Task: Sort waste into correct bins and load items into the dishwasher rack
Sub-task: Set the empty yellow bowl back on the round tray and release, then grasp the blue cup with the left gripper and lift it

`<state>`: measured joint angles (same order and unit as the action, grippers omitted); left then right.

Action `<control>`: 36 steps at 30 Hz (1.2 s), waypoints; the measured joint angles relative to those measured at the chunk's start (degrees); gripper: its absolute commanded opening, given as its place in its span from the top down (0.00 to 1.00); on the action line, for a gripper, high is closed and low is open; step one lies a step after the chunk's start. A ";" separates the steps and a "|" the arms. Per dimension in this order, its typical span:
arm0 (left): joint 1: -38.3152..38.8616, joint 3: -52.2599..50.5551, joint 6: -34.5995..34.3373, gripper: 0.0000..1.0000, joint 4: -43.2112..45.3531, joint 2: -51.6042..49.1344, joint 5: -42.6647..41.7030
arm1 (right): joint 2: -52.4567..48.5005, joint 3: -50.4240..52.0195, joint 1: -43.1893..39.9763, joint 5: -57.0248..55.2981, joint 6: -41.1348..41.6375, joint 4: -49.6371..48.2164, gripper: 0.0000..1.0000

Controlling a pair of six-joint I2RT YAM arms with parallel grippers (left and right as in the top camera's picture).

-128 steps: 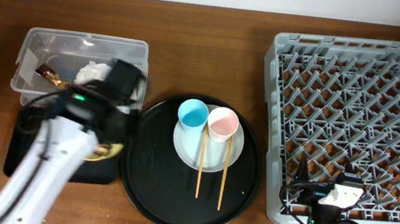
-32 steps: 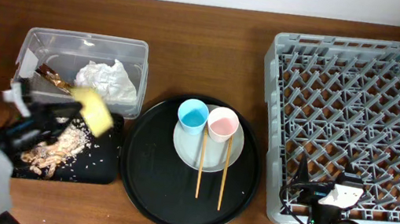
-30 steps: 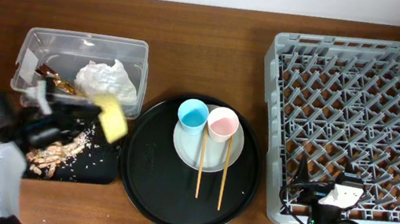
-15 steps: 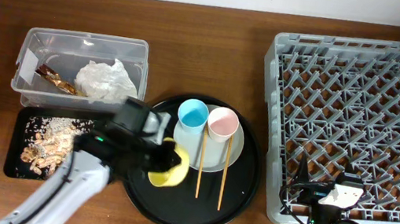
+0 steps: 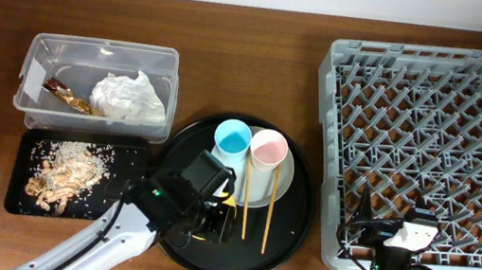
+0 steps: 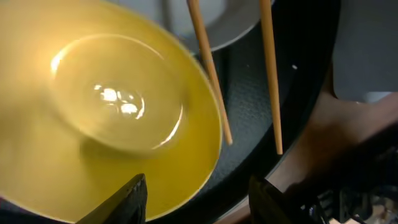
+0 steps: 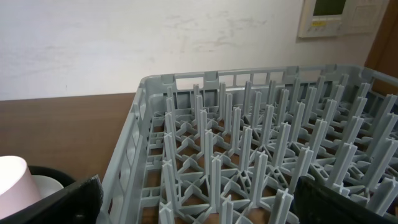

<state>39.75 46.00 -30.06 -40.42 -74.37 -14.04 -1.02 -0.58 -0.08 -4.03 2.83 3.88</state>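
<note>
I should next close my left gripper on the rim of the blue cup [image 5: 218,146], on the side that faces away from the pink cup.
The yellow bowl [image 6: 112,106] lies on the round black tray [image 5: 289,228], almost hidden under my left gripper [image 5: 212,219] in the overhead view. In the left wrist view the left gripper [image 6: 199,202] is open, its jaws astride the bowl's rim without touching it. Two chopsticks [image 5: 269,206] lie beside the bowl across the white plate [image 5: 257,187], which carries the blue cup [image 5: 232,138] and pink cup [image 5: 268,149]. Tissue [image 5: 127,97] and wrapper [image 5: 70,96] sit in the clear tub [image 5: 43,48]. Food scraps [image 5: 63,171] lie in the black tray [image 5: 124,151]. My right gripper [image 7: 199,205] is open and empty at the rack's [image 5: 440,146] near-left corner.
The rack's [image 7: 249,155] upright pegs hold nothing. The pink cup [image 7: 15,177] shows at the left edge of the right wrist view. Bare wooden table runs between the round tray and the rack, and along the back.
My left gripper carried the yellow bowl from over the black tray to the round tray, beside the chopsticks, and its jaws have opened. The right arm has not moved.
</note>
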 measured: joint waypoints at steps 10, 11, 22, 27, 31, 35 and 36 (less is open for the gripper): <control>0.04 14.67 0.02 0.54 -3.45 0.02 22.12 | 0.00 0.00 0.00 0.00 0.00 0.00 0.01; 0.04 14.99 0.00 0.54 -2.03 0.02 24.17 | 0.00 0.00 0.00 0.00 0.02 0.00 0.01; -4.46 15.45 0.00 0.62 6.05 -6.86 29.49 | 0.00 0.00 0.00 0.00 0.00 0.00 0.01; -8.24 15.45 -0.02 0.63 9.29 -11.87 26.58 | 0.00 0.00 0.00 0.00 0.00 0.00 0.01; -9.18 15.47 0.00 0.63 11.72 -15.93 22.67 | 0.00 0.00 0.00 0.00 0.00 0.00 0.02; -9.16 15.47 0.00 0.65 12.44 -19.12 19.74 | 0.00 0.00 0.00 0.00 0.00 0.00 0.02; -9.18 15.47 0.00 0.67 12.44 -19.89 19.30 | 0.00 0.00 0.00 0.00 0.02 0.00 0.01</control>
<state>30.57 61.47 -30.06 -27.99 -94.26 5.26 -1.02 -0.58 -0.08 -4.03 2.85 3.88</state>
